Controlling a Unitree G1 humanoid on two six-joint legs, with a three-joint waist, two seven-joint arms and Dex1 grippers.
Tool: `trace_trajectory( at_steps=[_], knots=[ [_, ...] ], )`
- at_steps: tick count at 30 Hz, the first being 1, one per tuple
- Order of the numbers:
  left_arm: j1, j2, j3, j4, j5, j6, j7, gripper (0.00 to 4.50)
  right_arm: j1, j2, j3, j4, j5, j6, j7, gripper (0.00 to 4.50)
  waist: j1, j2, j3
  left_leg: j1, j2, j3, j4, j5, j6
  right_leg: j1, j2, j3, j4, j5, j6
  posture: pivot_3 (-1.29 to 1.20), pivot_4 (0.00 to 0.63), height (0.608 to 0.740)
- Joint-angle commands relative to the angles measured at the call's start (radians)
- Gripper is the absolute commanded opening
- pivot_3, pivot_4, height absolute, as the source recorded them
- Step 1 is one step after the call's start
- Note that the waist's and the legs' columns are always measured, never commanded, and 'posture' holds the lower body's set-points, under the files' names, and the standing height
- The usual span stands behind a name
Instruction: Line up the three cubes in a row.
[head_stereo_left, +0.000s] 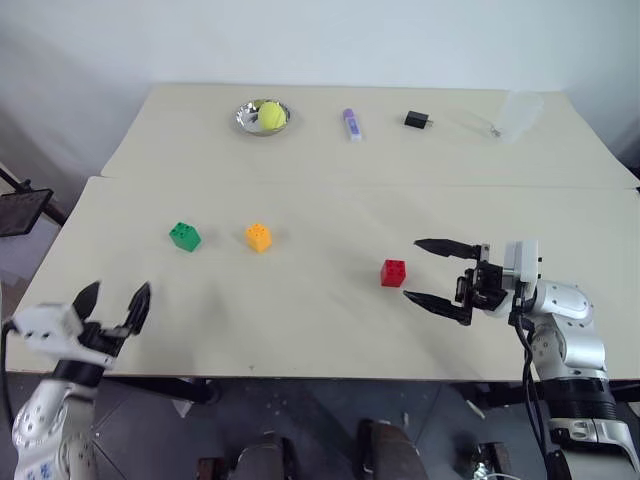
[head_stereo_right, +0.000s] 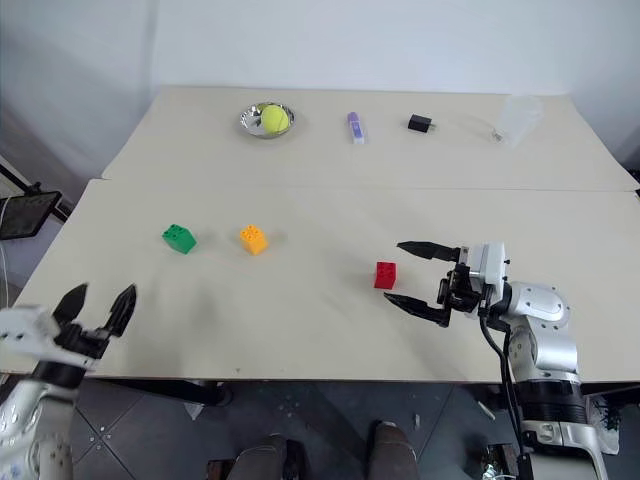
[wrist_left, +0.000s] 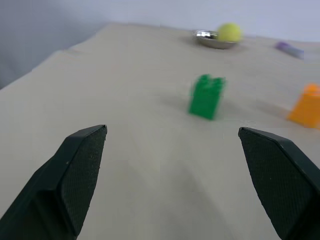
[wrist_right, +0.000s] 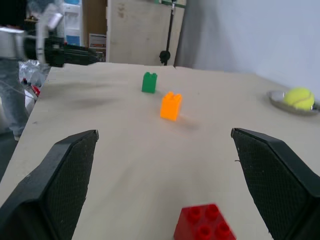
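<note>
The green cube near the orange-yellow cube is next, and my left gripper should go there and take hold of the green cube's opposite sides (head_stereo_left: 185, 239) (wrist_left: 206, 98).
Three cubes lie apart on the near table. The green cube (head_stereo_left: 185, 236) is at the left, the orange-yellow cube (head_stereo_left: 258, 237) just right of it, and the red cube (head_stereo_left: 393, 273) further right and nearer me. My right gripper (head_stereo_left: 428, 273) stands open just right of the red cube, pointing left at it, with nothing between its fingers. At the table's near left edge my left gripper (head_stereo_left: 113, 298) is open and empty, pointing towards the green cube (wrist_left: 206, 96). In the right wrist view the red cube (wrist_right: 204, 229) sits between the spread fingers.
On the far table stand a metal bowl (head_stereo_left: 247, 119) with a yellow-green ball (head_stereo_left: 271, 114), a purple tube (head_stereo_left: 352, 124), a small black box (head_stereo_left: 417, 120) and a clear plastic cup (head_stereo_left: 517, 115). A seam runs between the two tables.
</note>
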Motion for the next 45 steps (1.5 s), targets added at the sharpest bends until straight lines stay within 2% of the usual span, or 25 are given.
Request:
trace_trajectory(
  at_steps=[1,6,11,12,14,17,22,24,27,30,32,34,38,41,45],
  knots=[
    [-0.125,0.070,-0.037,0.126,0.006,0.018,-0.058,4.50,-0.029,-0.014,0.014,0.024,-0.008,-0.024,0.032,4.46,-0.001,0.000,0.000,0.000,0.000,0.000,0.000,0.000,0.000,0.000,0.000,-0.001,0.001,0.000,0.000,0.00,0.150,0.740],
    [-0.306,0.133,-0.111,0.336,0.077,0.004,-0.082,4.50,-0.042,-0.011,0.032,0.014,-0.004,-0.021,0.033,4.46,-0.003,0.000,0.000,-0.001,0.001,0.005,0.000,0.000,-0.001,-0.001,0.000,-0.007,0.001,0.000,0.000,0.00,0.150,0.740],
    [-0.419,0.147,-0.180,0.495,0.133,-0.026,-0.119,4.50,-0.005,-0.003,0.042,-0.041,0.000,-0.007,0.006,4.46,-0.003,0.000,0.000,-0.001,0.002,0.005,-0.001,0.000,-0.002,-0.001,0.001,-0.010,0.001,0.000,0.001,0.00,0.150,0.740],
    [-0.433,0.145,-0.182,0.516,0.136,-0.040,-0.123,4.20,0.003,-0.005,0.043,-0.051,0.000,-0.003,0.002,4.50,-0.003,0.000,0.000,-0.001,0.002,0.005,-0.001,0.000,-0.002,-0.001,0.001,-0.010,0.001,0.000,0.001,0.00,0.150,0.740],
    [-0.460,0.140,-0.181,0.552,0.139,-0.058,-0.119,3.91,0.011,-0.008,0.041,-0.059,0.000,0.000,-0.006,4.50,-0.003,0.000,0.000,-0.001,0.002,0.005,-0.001,0.000,-0.002,-0.001,0.001,-0.010,0.001,0.000,0.001,0.00,0.150,0.740],
    [-0.481,0.132,-0.182,0.571,0.126,-0.078,-0.143,2.89,0.018,-0.013,0.037,-0.060,-0.005,-0.002,-0.016,4.50,-0.003,-0.001,0.000,-0.001,0.002,0.005,-0.001,0.000,-0.002,-0.001,0.001,-0.010,0.000,0.000,0.001,0.00,0.150,0.740],
    [-0.469,0.147,-0.195,0.578,0.119,-0.108,-0.236,1.47,0.033,-0.018,0.035,-0.069,-0.008,-0.003,-0.030,4.50,-0.003,-0.001,0.000,-0.001,0.002,0.005,-0.001,0.000,-0.002,-0.001,0.001,-0.010,0.001,0.000,0.001,0.00,0.150,0.740],
    [-0.429,0.158,-0.188,0.449,0.001,-0.035,-0.382,1.45,0.036,-0.030,0.027,-0.070,-0.006,-0.002,-0.032,4.50,-0.003,-0.001,0.000,-0.001,0.002,0.005,-0.001,0.000,-0.002,-0.001,0.001,-0.010,0.001,0.000,0.001,0.00,0.150,0.740],
    [-0.381,0.238,-0.241,0.221,-0.099,0.142,-0.529,1.45,0.037,-0.067,-0.004,-0.066,0.003,0.008,-0.034,4.50,-0.004,-0.003,0.002,-0.002,0.002,0.005,-0.001,0.000,-0.002,-0.001,0.001,-0.010,0.001,0.000,0.001,0.00,0.150,0.740],
    [-0.407,0.296,-0.383,0.048,-0.092,0.250,-0.614,1.45,0.051,-0.112,-0.037,-0.052,0.011,0.018,-0.031,4.50,0.010,-0.004,0.002,-0.002,0.002,0.004,0.000,0.000,-0.002,0.000,0.001,-0.011,0.001,0.000,0.001,0.00,0.150,0.740],
    [-0.471,0.260,-0.527,0.044,-0.012,0.235,-0.654,1.45,0.066,-0.130,-0.045,-0.040,0.004,0.005,-0.021,4.50,0.025,-0.002,0.001,0.000,0.001,0.005,0.000,0.000,-0.002,0.002,0.001,-0.009,-0.001,0.000,0.001,0.00,0.150,0.740],
    [-0.535,0.185,-0.594,0.096,0.015,0.219,-0.654,1.45,0.071,-0.134,-0.049,-0.030,0.000,-0.009,-0.019,4.50,0.027,-0.001,0.001,0.001,0.000,0.005,0.000,0.000,-0.002,0.003,0.001,-0.009,-0.003,0.000,0.001,0.00,0.150,0.740],
    [-0.673,0.058,-0.753,0.374,0.213,0.027,-0.674,1.45,0.116,-0.161,-0.059,-0.056,-0.002,-0.013,-0.010,4.50,0.025,-0.002,0.001,-0.001,0.000,0.006,0.000,0.001,-0.002,0.002,0.001,-0.009,-0.002,0.000,0.001,0.00,0.150,0.740],
    [-0.779,-0.016,-0.759,0.571,0.276,-0.062,-0.625,1.45,0.162,-0.180,-0.086,-0.110,0.015,0.013,-0.033,4.50,0.022,-0.002,0.002,-0.002,0.000,0.006,0.000,0.001,-0.002,0.001,0.002,-0.009,-0.003,0.001,0.001,0.00,0.150,0.740],
    [-0.861,-0.063,-0.737,0.729,0.306,-0.146,-0.616,1.45,0.226,-0.188,-0.125,-0.179,0.032,0.035,-0.077,4.50,0.024,-0.003,0.002,-0.002,0.000,0.006,0.000,0.001,-0.001,0.001,0.002,-0.009,-0.004,0.001,0.001,0.00,0.150,0.740]
  ],
)
